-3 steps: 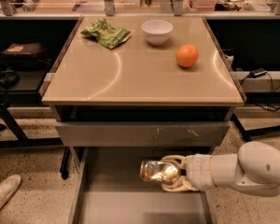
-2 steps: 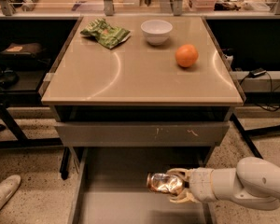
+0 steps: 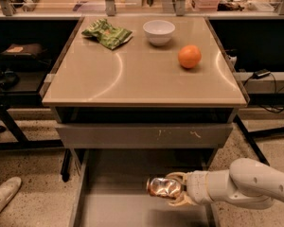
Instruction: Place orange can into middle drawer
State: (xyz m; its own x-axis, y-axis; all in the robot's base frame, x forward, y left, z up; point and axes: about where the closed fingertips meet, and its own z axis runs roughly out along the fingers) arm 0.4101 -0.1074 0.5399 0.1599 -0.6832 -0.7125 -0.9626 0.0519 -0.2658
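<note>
I need to use my gripper to set the orange can down on the open middle drawer's bottom (image 3: 164, 192), a little off centre toward my white arm.
The orange can (image 3: 163, 187) is a shiny golden can lying on its side in my gripper (image 3: 177, 189), silver end to the left. The gripper is shut on it, with pale fingers (image 3: 181, 201) wrapped above and below. My white arm (image 3: 246, 184) comes in from the lower right. The can hangs just above the right part of the floor of the open middle drawer (image 3: 113, 193), a grey tray pulled out under the table. I cannot tell whether the can touches the floor.
A closed grey drawer front with white scratches (image 3: 144, 135) sits above the tray. On the tabletop (image 3: 109, 74) lie a green snack bag (image 3: 107, 33), a white bowl (image 3: 158, 31) and an orange fruit (image 3: 189, 56). A shoe (image 3: 2, 197) is at the lower left.
My gripper with the can has moved down and slightly right, lower into the open drawer. Everything on the tabletop stays as it was.
</note>
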